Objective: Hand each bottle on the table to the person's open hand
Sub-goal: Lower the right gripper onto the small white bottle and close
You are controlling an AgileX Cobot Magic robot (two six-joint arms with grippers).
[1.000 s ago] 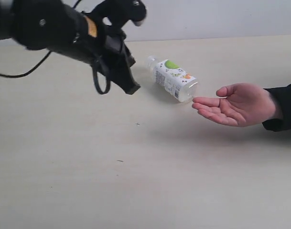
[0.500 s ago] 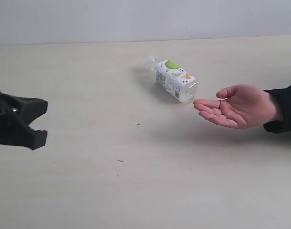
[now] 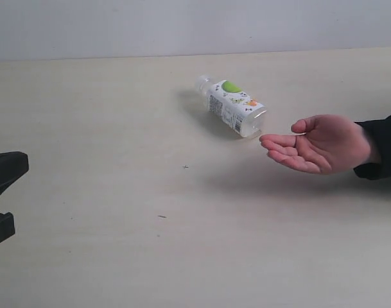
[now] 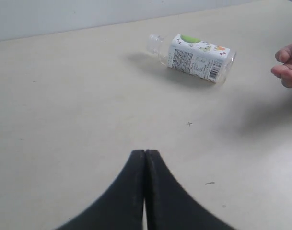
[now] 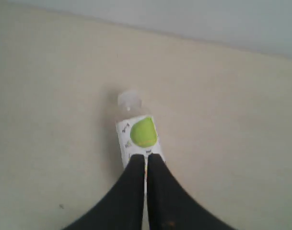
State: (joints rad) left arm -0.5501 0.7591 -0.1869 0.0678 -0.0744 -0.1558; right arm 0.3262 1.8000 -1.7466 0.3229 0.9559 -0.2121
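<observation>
The clear bottle has a white-green label. Next, my right gripper will close across the middle of its white-green label (image 3: 234, 96) (image 5: 145, 149), leaving the bottle's base free.
One clear bottle (image 3: 234, 106) with a white-green label lies on its side on the beige table (image 3: 182, 256), its base toward the person's open hand (image 3: 317, 144), a small gap between them. The other bottles are out of view. My left gripper (image 3: 9, 170) shows only partly at the left edge of the exterior view, far from the bottle. In the left wrist view this gripper (image 4: 145, 153) is shut and empty, with the bottle (image 4: 198, 57) and fingers of the hand (image 4: 288, 67) well beyond it. My right gripper (image 5: 146, 157) is shut and empty, above the bottle (image 5: 138, 136).
The person's dark sleeve (image 3: 382, 144) comes in from the right edge. A pale wall (image 3: 195, 25) runs along the table's far edge.
My left arm has swung from above the table near the bottle down and out to the left edge. The bottle and the hand have stayed where they were.
</observation>
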